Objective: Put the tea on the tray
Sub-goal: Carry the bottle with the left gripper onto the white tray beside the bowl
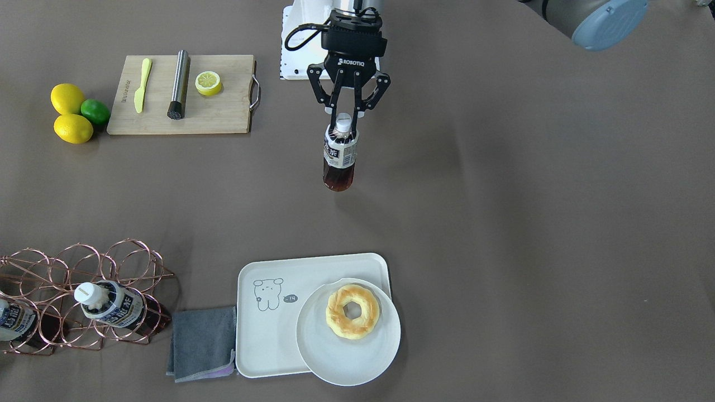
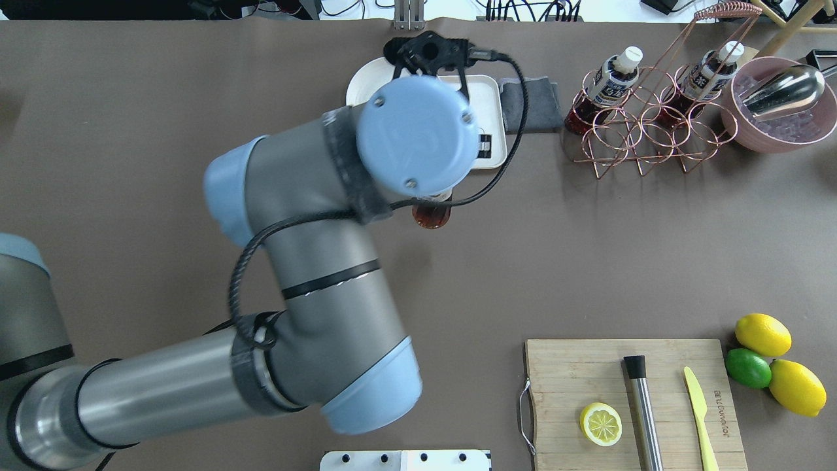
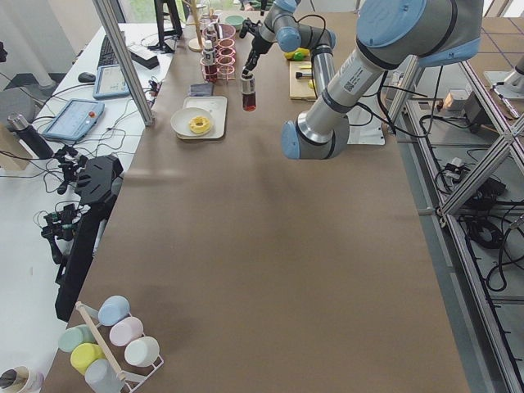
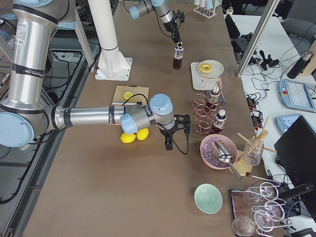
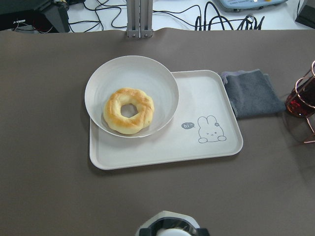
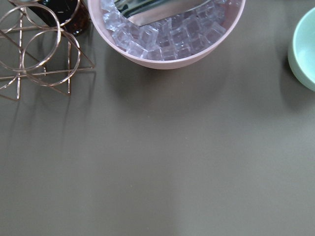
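Observation:
The robot's left gripper needs to set the tea down on the tray by the ears of the line-drawn rabbit (image 1: 271, 314) (image 5: 205, 113).
My left gripper (image 1: 343, 124) is shut on the neck of the tea (image 1: 339, 159), a small bottle of dark brown liquid with a white cap and a white and blue label. It hangs upright over the brown table, well short of the tray (image 1: 268, 335). The tray is off-white with a line-drawn rabbit and also shows in the left wrist view (image 5: 206, 147), beyond the bottle cap (image 5: 172, 227). In the overhead view the arm hides all but the bottle's base (image 2: 431, 216). My right gripper (image 4: 168, 144) shows in the exterior right view and at the far top edge of the exterior left view.
A round white plate (image 1: 346, 360) with a doughnut (image 1: 352, 311) overlaps one end of the tray. A grey cloth (image 1: 202, 343) lies beside the tray. A copper wire rack (image 1: 84, 262) holds two more tea bottles. A cutting board (image 1: 223, 120), lemons and a pink ice bowl (image 2: 778, 140) stand farther off.

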